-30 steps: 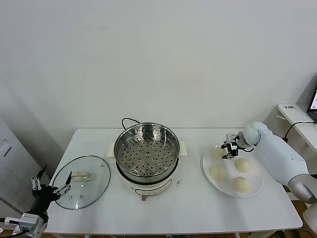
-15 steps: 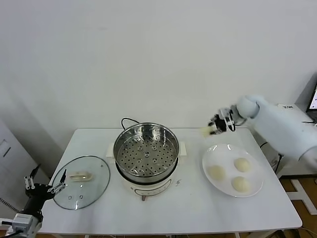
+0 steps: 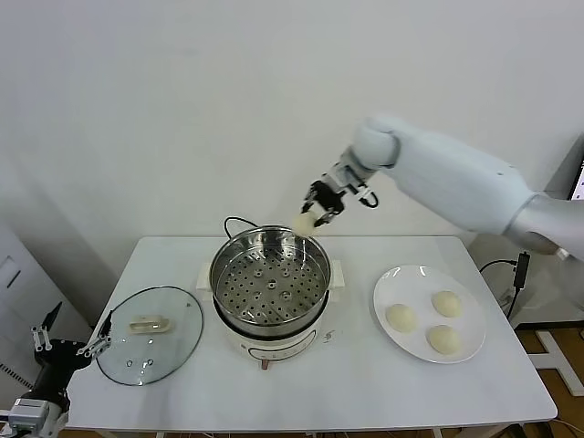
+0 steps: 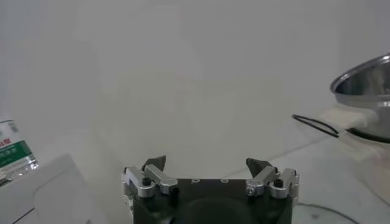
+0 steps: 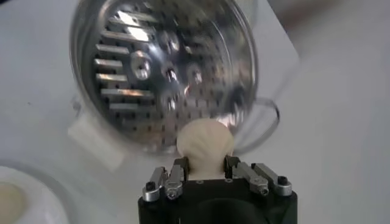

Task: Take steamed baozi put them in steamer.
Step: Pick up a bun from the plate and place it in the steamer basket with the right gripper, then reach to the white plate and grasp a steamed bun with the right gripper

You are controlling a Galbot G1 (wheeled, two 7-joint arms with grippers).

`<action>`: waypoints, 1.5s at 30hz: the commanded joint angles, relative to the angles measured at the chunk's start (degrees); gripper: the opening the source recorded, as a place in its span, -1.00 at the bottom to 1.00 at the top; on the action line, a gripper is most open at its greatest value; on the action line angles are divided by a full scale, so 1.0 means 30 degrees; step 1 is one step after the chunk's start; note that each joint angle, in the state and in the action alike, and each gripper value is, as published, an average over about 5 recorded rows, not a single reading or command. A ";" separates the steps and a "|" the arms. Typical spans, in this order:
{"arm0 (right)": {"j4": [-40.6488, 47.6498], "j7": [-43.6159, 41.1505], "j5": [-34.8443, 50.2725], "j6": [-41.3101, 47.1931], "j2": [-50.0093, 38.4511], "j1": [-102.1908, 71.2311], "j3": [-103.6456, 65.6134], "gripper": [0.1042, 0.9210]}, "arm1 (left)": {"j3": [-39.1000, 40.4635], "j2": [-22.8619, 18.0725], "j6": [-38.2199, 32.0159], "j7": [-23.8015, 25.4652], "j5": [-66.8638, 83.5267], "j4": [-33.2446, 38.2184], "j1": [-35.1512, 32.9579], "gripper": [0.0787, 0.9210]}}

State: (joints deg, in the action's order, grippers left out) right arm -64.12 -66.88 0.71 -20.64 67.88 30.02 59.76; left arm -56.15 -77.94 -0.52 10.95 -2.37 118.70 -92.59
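My right gripper is going to put the baozi on the perforated tray (image 3: pixel 275 264) (image 5: pixel 196 105). It will let go just beyond the tray's middle, toward the steamer's far rim.
My right gripper (image 3: pixel 315 211) is shut on one cream-white baozi (image 3: pixel 304 224) and holds it in the air just above the far right rim of the steamer (image 3: pixel 270 276). In the right wrist view the baozi (image 5: pixel 205 145) sits between the fingers with the steamer's perforated tray (image 5: pixel 159 72) beyond it. The steamer is a shiny steel pot on a white base, and its tray has nothing on it. Three more baozi (image 3: pixel 401 317) lie on the white plate (image 3: pixel 470 346) at the right. My left gripper (image 3: pixel 70 344) is open and empty, low at the table's left edge.
A round glass lid (image 3: pixel 173 347) with a white handle lies flat on the table left of the steamer. A black cord (image 3: pixel 234 222) runs behind the steamer. A bottle (image 4: pixel 13 153) shows in the left wrist view.
My right gripper lifted one baozi off the plate and carried it left and up to the steamer's far rim. The left gripper has drifted slightly higher and left.
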 commanded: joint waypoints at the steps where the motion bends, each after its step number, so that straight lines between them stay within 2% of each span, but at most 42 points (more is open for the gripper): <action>1: -0.0011 -0.0866 -0.1787 -0.2495 0.2562 -0.0088 0.0692 -0.30 | -0.0192 -0.0108 -0.0025 0.0015 0.0102 0.0076 -0.0067 0.77; 7: 0.0355 -0.0827 -0.3325 -0.2917 0.2857 -0.1453 0.0394 -0.28 | -0.0258 0.0046 -0.0049 0.0012 0.0237 0.0036 -0.0085 0.77; 16: 0.1752 -0.0230 -0.7118 -0.3273 0.3214 -0.3295 -0.1153 -0.24 | -0.0242 0.0249 -0.0101 0.0014 0.0362 -0.0167 -0.0022 0.77; 25: 0.3133 0.0280 -0.8657 -0.3751 0.3713 -0.4668 -0.2527 -0.21 | -0.0169 0.0355 -0.0028 0.0005 0.0334 -0.0187 0.0103 0.77; 28: 0.3305 0.0570 -0.8922 -0.3780 0.3799 -0.4898 -0.2790 -0.14 | -0.0129 0.0350 -0.0021 0.0004 0.0304 -0.0182 0.0136 0.77; 30: 0.3361 0.0729 -0.8805 -0.3769 0.3791 -0.4868 -0.2936 -0.02 | -0.0120 0.0346 -0.0022 0.0005 0.0293 -0.0173 0.0138 0.77; 36: 0.2966 0.0709 -0.6687 -0.3106 0.3438 -0.3947 -0.3008 0.40 | -0.0053 0.0263 -0.0034 0.0004 0.0186 -0.0156 0.0127 0.77; 39: 0.2390 0.0546 -0.4657 -0.1970 0.2931 -0.2924 -0.2730 0.60 | 0.0004 0.0204 -0.0031 -0.0002 0.0123 -0.0104 0.0113 0.77; 42: 0.1786 0.0589 -0.0634 0.0288 0.2041 -0.1192 -0.1628 0.73 | 0.0011 0.0161 -0.0030 -0.0010 0.0116 -0.0053 0.0124 0.77; 45: 0.1555 0.0782 0.4590 0.4226 0.0849 0.0916 0.0418 0.75 | -0.0079 0.0097 -0.0042 -0.0014 0.0141 0.0026 0.0091 0.77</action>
State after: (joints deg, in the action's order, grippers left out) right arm -57.85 -65.29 -3.80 -19.08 73.51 25.82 56.61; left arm -56.24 -77.65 -0.65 10.93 -1.93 118.76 -92.26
